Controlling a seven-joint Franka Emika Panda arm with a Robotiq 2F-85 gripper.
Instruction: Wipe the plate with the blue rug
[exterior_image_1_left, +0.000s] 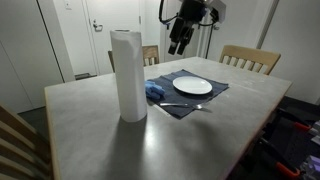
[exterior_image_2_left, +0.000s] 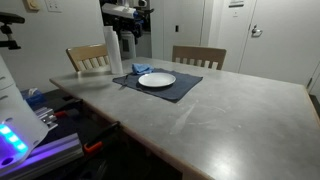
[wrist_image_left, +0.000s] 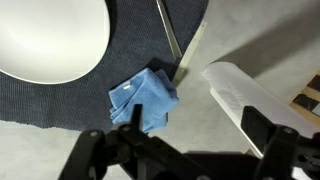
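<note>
I need to close my gripper on the blue rug's raised middle fold (exterior_image_1_left: 154, 88) (wrist_image_left: 151, 96), between the white plate and the paper towel roll.
A white plate (exterior_image_1_left: 193, 86) lies on a dark placemat (exterior_image_1_left: 180, 109) at the far side of the grey table. It shows in both exterior views (exterior_image_2_left: 157, 79) and in the wrist view (wrist_image_left: 50, 35). The crumpled blue cloth (exterior_image_1_left: 154, 92) lies on the placemat's edge beside the plate, between the plate and a paper towel roll (exterior_image_1_left: 128, 75). The cloth also shows in the wrist view (wrist_image_left: 145, 100). My gripper (exterior_image_1_left: 180, 40) hangs in the air well above the cloth and plate. In the wrist view the gripper (wrist_image_left: 178, 145) is open and empty, and the cloth lies by its left finger.
A fork (exterior_image_1_left: 180, 106) lies on the placemat at the plate's near side. The tall paper towel roll (wrist_image_left: 235, 90) stands close to the cloth. Two wooden chairs (exterior_image_1_left: 250, 58) (exterior_image_1_left: 150, 55) stand behind the table. The table's front edge (exterior_image_1_left: 250, 140) is near.
</note>
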